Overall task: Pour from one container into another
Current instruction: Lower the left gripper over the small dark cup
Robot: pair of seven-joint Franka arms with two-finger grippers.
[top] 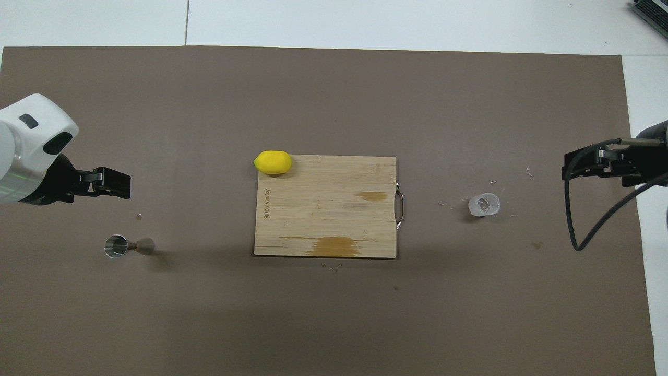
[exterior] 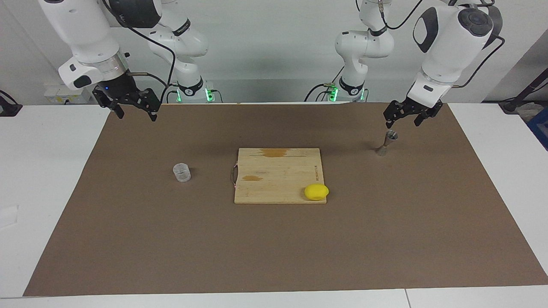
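The steel hourglass jigger's upper half (top: 119, 246), just below the jigger's open top, is the next place my left gripper will go to and close on.
The small clear cup (exterior: 182, 172) (top: 484, 204) stands upright on the brown mat toward the right arm's end of the table. The steel hourglass jigger (exterior: 387, 144) (top: 128, 246) stands upright toward the left arm's end. My left gripper (exterior: 402, 123) (top: 121, 184) hangs open in the air just above and beside the jigger, not touching it. My right gripper (exterior: 136, 114) (top: 568, 168) hangs open above the mat's edge, well apart from the cup and holding nothing.
A wooden cutting board (exterior: 278, 179) (top: 323, 209) with a metal handle lies in the middle between cup and jigger. A yellow lemon (exterior: 316, 191) (top: 273, 162) rests on the board's corner farther from the robots. The brown mat (exterior: 274, 248) covers most of the white table.
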